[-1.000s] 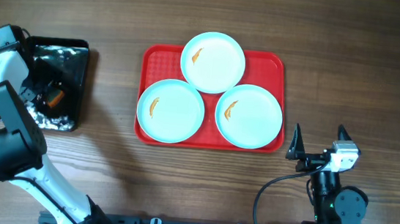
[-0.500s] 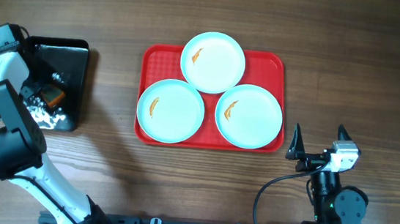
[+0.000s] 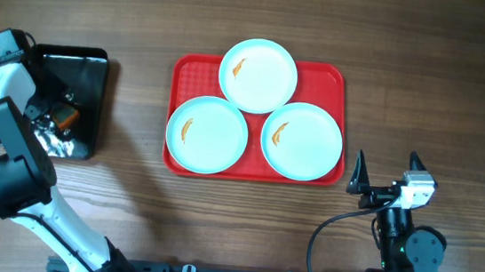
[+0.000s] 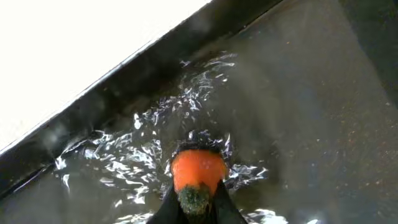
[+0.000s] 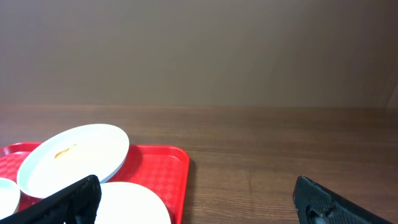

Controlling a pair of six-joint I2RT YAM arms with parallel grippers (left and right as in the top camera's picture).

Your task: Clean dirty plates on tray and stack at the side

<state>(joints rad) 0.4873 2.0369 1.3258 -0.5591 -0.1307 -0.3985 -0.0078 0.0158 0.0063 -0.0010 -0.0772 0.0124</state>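
Note:
The sponge shows only a narrow orange end past the fingers of my left gripper, so I need to open them and pinch its green side (image 4: 194, 199), leaving the sponge spread wide.
Three pale plates (image 3: 258, 75) (image 3: 207, 133) (image 3: 302, 140), each with a small orange smear, lie on the red tray (image 3: 328, 77) at the table's centre. At the far left, my left gripper (image 4: 196, 200) is shut on an orange sponge (image 4: 198, 169) with a green scouring side, low inside the wet black tray (image 3: 89, 63). In the overhead view the sponge (image 3: 66, 119) shows by the left arm. My right gripper (image 3: 387, 172) stands open to the right of the red tray's near right corner, nothing between its fingers (image 5: 65, 202). The right wrist view shows the far plate (image 5: 74, 155) and the tray's corner (image 5: 171, 168).
The black tray's wall (image 4: 155, 56) rises just beyond the sponge, and rippled water lies around it. Bare wooden table (image 3: 435, 83) stretches to the right of the red tray and between the two trays.
My left gripper has closed on the sponge in the black tray, and the water around it has shifted. The right arm and the plates have not moved.

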